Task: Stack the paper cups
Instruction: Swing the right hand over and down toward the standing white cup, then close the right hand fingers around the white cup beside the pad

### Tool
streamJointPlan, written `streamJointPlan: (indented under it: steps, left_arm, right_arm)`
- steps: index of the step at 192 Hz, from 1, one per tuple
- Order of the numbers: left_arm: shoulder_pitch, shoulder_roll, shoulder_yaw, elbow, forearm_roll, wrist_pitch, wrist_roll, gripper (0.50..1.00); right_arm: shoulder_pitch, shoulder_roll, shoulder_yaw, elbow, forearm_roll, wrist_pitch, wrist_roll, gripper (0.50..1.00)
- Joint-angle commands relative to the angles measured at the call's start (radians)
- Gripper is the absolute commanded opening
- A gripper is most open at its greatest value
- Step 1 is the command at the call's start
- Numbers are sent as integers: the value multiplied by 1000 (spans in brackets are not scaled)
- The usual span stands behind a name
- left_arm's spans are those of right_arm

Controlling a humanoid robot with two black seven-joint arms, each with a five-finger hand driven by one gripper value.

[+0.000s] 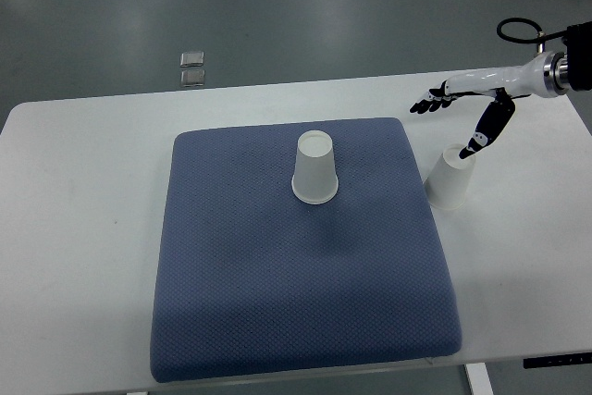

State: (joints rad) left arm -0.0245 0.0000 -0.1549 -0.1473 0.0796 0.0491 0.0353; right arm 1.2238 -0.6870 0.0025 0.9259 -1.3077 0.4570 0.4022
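The white paper cup standing on the table beside the blue mat will have its upper half (452, 169) gripped by my right gripper as I close it there.
One white paper cup (314, 169) stands upside down near the middle-back of the blue padded mat (277, 302). A second white paper cup (449, 182) stands straight on the white table just off the mat's right edge. My right hand (453, 125) reaches in from the upper right, hovering above that second cup. Its fingers (428, 104) are spread out to the left, and its dark thumb points down at the cup's top edge. It holds nothing. I cannot tell whether the thumb touches the cup. The left arm does not show.
The mat covers the middle of the white table (83, 228). Two small shiny squares (192, 67) lie on the floor beyond the table's far edge. A black cable loop (518, 30) hangs by my right forearm.
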Motion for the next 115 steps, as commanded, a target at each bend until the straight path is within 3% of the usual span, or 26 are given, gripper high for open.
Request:
streamJointPlan:
  steps: [1, 33, 115]
  left_arm:
    - [0, 0, 0, 0, 0, 0, 0, 1000]
    - [0, 0, 0, 0, 0, 0, 0, 1000]
    - [0, 0, 0, 0, 0, 0, 0, 1000]
  right_arm:
    - [-17, 1, -26, -2, -50, -67, 1, 907]
    - [-33, 6, -91, -24, -111, -156, 1, 907]
    - [-79, 78, -125, -71, -179, -247, -6, 905]
